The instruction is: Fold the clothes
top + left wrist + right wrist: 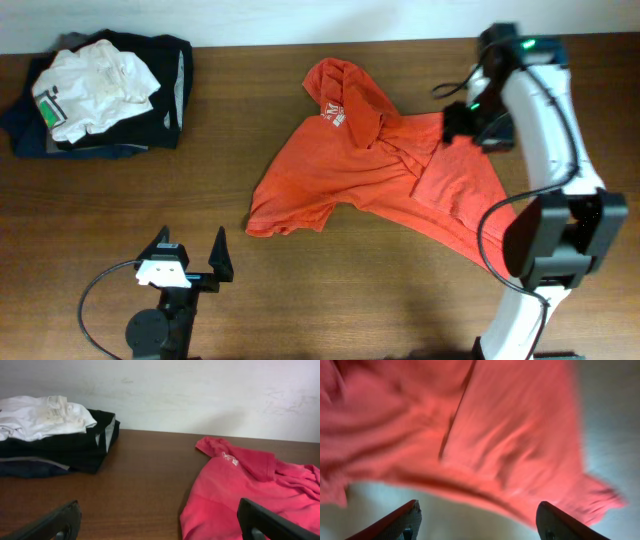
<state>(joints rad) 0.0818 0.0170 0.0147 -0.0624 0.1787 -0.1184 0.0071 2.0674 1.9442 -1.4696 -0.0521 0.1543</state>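
Note:
I should next move my left gripper to the nearest hem corner [252, 221] [185, 524] of the orange T-shirt and close it there.
An orange T-shirt [370, 165] lies crumpled and spread across the middle and right of the table. Its white print faces up near the collar. My right gripper [466, 122] hovers over the shirt's right part. In the right wrist view its fingers [477, 510] are wide open with nothing between them, and the blurred orange cloth [485, 435] fills the frame ahead. My left gripper [190, 262] is open and empty near the table's front edge, left of the shirt's hem. The shirt also shows in the left wrist view [240, 495], ahead and to the right of the open fingers [160, 515].
A stack of folded clothes [100, 90] sits at the back left: a white garment on top of dark ones. It also shows in the left wrist view [50, 435]. A white wall runs behind the table's far edge.

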